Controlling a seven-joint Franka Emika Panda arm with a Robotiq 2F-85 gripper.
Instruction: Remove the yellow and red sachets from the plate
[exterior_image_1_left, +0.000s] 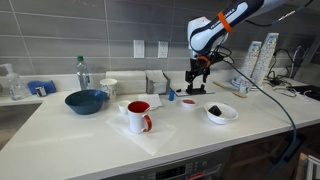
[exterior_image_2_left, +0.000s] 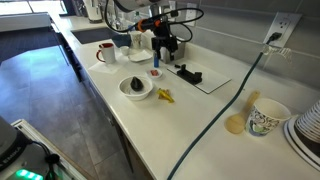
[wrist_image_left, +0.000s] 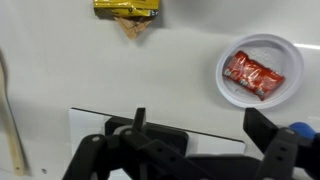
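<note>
I need to move my gripper to the small white plate next and close it on the red sachet (exterior_image_1_left: 189, 101) (wrist_image_left: 254, 75) lying inside, because the yellow sachet is already out.
The red sachet (wrist_image_left: 253, 73) lies in the small white plate (wrist_image_left: 232, 92). The yellow sachet (wrist_image_left: 127, 8) lies on the white counter outside the plate, and also shows in an exterior view (exterior_image_2_left: 164, 96). The plate with the red sachet shows in both exterior views (exterior_image_1_left: 189, 102) (exterior_image_2_left: 153, 72). My gripper (wrist_image_left: 205, 130) is open and empty. It hangs above a black object on a white sheet, a little to the side of the plate (exterior_image_1_left: 196, 82) (exterior_image_2_left: 166, 50).
A white bowl (exterior_image_1_left: 222, 113) holding something dark stands near the plate. A red-lined white mug (exterior_image_1_left: 138, 116), a blue bowl (exterior_image_1_left: 86, 101), a bottle (exterior_image_1_left: 82, 72) and a white cup (exterior_image_1_left: 108, 88) stand further along. A blue cable (exterior_image_2_left: 225, 95) crosses the counter by a patterned cup (exterior_image_2_left: 266, 118).
</note>
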